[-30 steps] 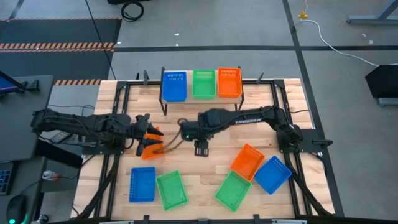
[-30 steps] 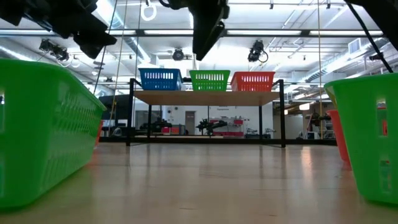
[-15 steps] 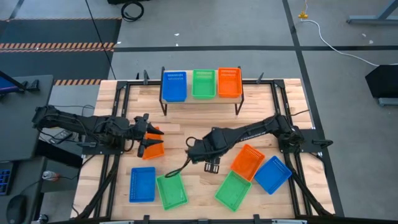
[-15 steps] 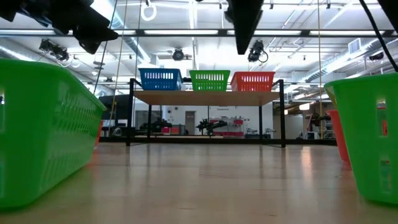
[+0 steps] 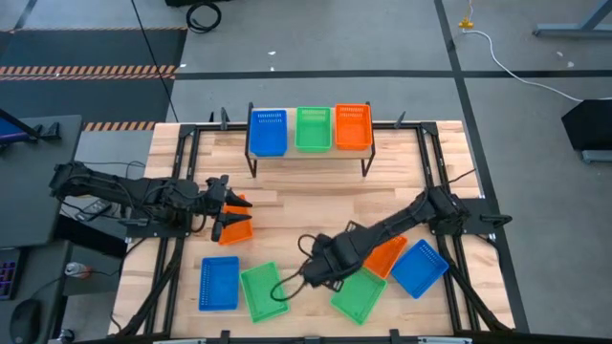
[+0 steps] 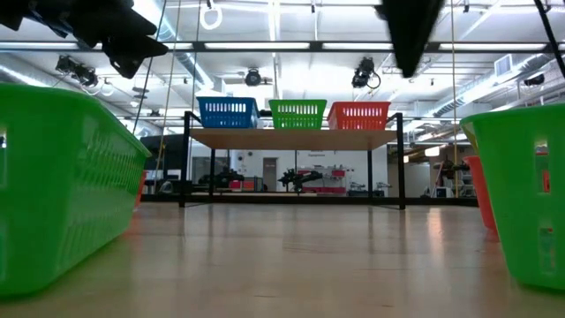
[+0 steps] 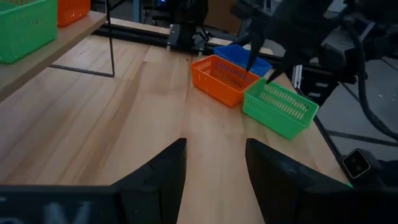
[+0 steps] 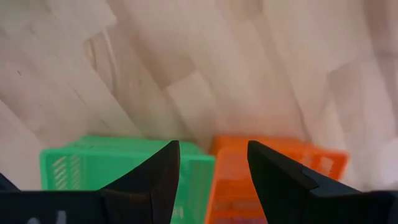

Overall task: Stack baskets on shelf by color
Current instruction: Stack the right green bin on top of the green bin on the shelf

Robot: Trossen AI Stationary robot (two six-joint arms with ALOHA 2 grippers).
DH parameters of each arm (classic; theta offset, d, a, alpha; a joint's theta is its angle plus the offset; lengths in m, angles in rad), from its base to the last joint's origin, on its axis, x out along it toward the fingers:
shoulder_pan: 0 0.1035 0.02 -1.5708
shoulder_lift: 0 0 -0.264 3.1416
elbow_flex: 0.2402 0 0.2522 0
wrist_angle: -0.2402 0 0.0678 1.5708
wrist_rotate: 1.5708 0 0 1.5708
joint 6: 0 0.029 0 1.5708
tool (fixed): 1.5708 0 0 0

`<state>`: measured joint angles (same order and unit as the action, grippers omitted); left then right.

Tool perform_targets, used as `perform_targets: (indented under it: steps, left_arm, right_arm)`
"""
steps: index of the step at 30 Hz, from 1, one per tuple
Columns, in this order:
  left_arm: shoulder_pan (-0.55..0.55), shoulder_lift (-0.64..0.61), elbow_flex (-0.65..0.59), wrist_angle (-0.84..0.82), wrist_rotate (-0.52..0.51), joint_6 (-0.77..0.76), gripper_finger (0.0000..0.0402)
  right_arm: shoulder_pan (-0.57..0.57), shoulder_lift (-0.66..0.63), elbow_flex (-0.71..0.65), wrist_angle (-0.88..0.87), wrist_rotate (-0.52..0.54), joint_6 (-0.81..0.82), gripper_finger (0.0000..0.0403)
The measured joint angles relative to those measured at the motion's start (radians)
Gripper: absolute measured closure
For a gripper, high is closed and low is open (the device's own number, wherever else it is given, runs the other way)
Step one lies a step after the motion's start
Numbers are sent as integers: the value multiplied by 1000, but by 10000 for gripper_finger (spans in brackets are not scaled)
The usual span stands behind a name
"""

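Observation:
Next, my right gripper goes to the green basket's near short edge [image 5: 346, 314], opposite the end close to the orange basket. It should then close there.
The shelf [image 5: 309, 151] stands at the table's far edge with one blue [image 5: 268, 131], one green [image 5: 313, 128] and one orange basket [image 5: 352, 125] side by side on top. Several baskets lie on the table: an orange one [image 5: 237, 229] under my left gripper, blue [image 5: 219, 284] and green [image 5: 264, 292] near the front left, green [image 5: 361, 294], orange [image 5: 386, 254] and blue [image 5: 419, 268] at front right. My left gripper [image 7: 214, 162] is open and raised over the left orange basket. My right gripper [image 8: 211, 155] is open, hovering above the right green [image 8: 74, 165] and orange baskets [image 8: 298, 158].
Black metal frame rails run along the table's left and right sides [image 5: 172, 239]. A cable loops from the right arm over the table [image 5: 292, 282]. Bare wood lies in the table's middle [image 5: 306, 205]. In the low view, green baskets [image 6: 62, 185] stand close on both sides.
My right gripper has swept from the table's middle toward the near edge and right, ending above the green and orange baskets at front right. It has stayed raised.

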<state>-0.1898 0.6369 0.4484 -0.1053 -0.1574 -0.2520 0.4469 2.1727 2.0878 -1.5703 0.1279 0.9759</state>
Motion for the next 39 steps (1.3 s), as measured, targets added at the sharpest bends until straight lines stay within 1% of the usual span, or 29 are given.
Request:
perform_targets:
  steps: [4, 11, 16, 18, 22, 24, 28, 31, 35, 39]
  left_arm:
    - [-7, 0, 0, 26, 0, 0, 230]
    - [-63, 0, 0, 76, 0, 1, 230]
    - [-101, 0, 0, 96, -3, 1, 230]
    - [-116, 2, 0, 97, -19, 1, 230]
    - [-150, 12, -1, 96, -69, 1, 230]
    - [-169, 15, -1, 93, -102, -5, 230]
    - [-208, 31, -1, 110, -164, -32, 230]
    - [-229, 48, -1, 151, -192, -33, 230]
    - [-244, 74, -1, 200, -198, -33, 230]
    - [-261, 98, -1, 213, -199, -46, 230]
  right_arm:
    - [55, 0, -4, 28, 1, 103, 208]
    - [152, 2, -4, 167, -40, 252, 208]
    - [202, 2, -3, 267, -19, 329, 208]
    - [216, 2, -20, 302, -4, 344, 208]
    - [243, 4, -102, 401, -1, 357, 208]
    - [255, 3, -160, 485, -15, 363, 208]
    - [274, 6, -224, 554, -52, 392, 208]
    - [287, 5, -229, 564, -57, 393, 208]
    - [298, 5, -229, 580, -61, 392, 208]
    - [297, 9, -229, 541, -59, 385, 208]
